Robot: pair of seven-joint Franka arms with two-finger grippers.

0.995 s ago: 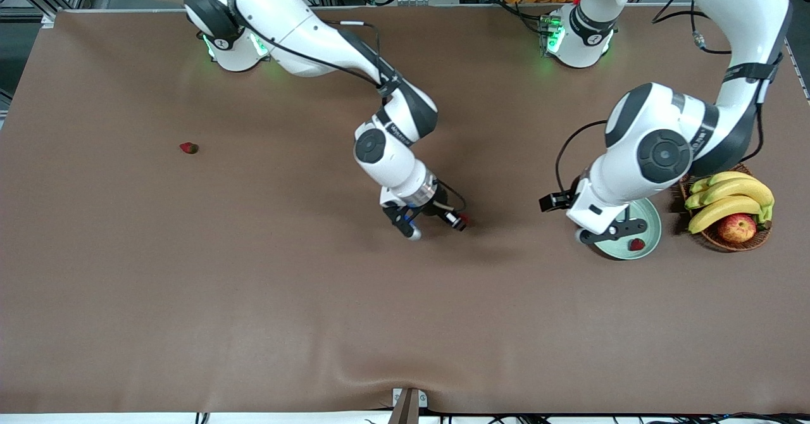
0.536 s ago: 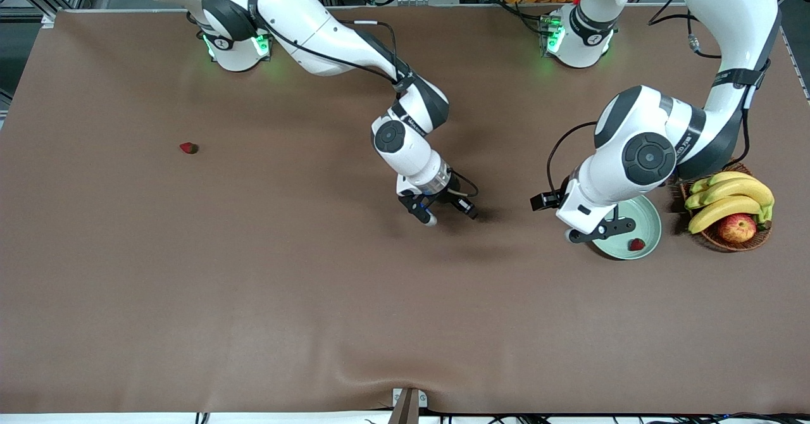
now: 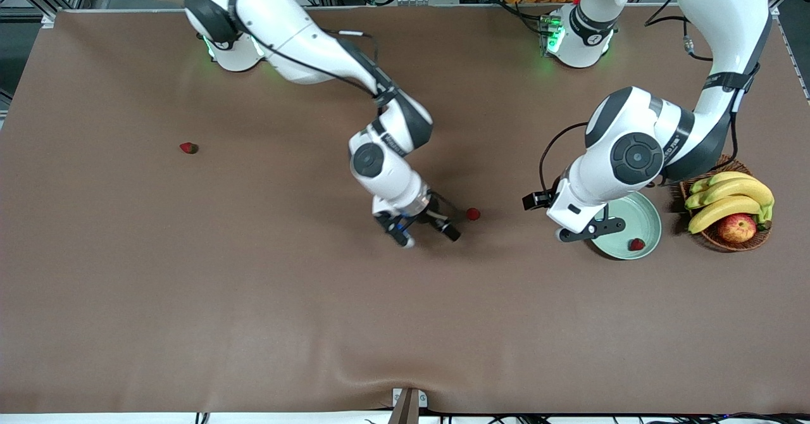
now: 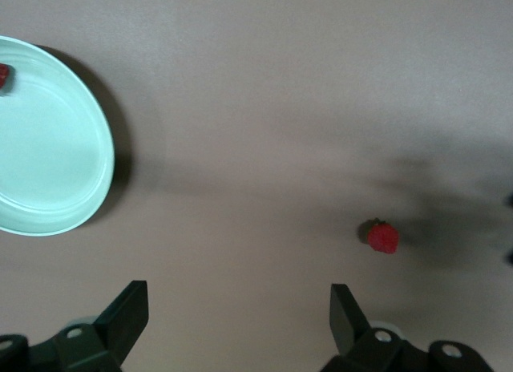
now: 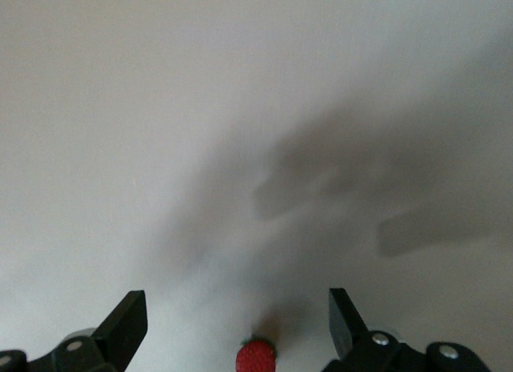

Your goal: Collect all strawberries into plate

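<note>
Next, my left gripper goes to the loose strawberry between the two grippers and closes on the strawberry's red sides (image 3: 473, 214) (image 4: 383, 237).
A strawberry (image 3: 473, 214) (image 5: 255, 357) (image 4: 383, 236) lies loose on the brown table, between the two grippers. My right gripper (image 3: 425, 234) (image 5: 238, 316) hovers just beside it, toward the right arm's end, open and holding nothing. The pale green plate (image 3: 640, 216) (image 4: 48, 171) sits near the left arm's end with a second strawberry (image 3: 636, 244) (image 4: 2, 74) in it. Over the plate's edge my left gripper (image 3: 590, 230) (image 4: 239, 308) is open and empty. A third strawberry (image 3: 188, 148) lies alone toward the right arm's end of the table.
A wicker basket (image 3: 718, 239) with bananas (image 3: 728, 199) and an apple (image 3: 737, 227) stands beside the plate at the left arm's end. Wide bare tabletop lies between the grippers and the front edge.
My right gripper has opened and let go of the strawberry, which now lies on the table, and it has drawn back toward its own end. The left arm has shifted slightly toward the middle.
</note>
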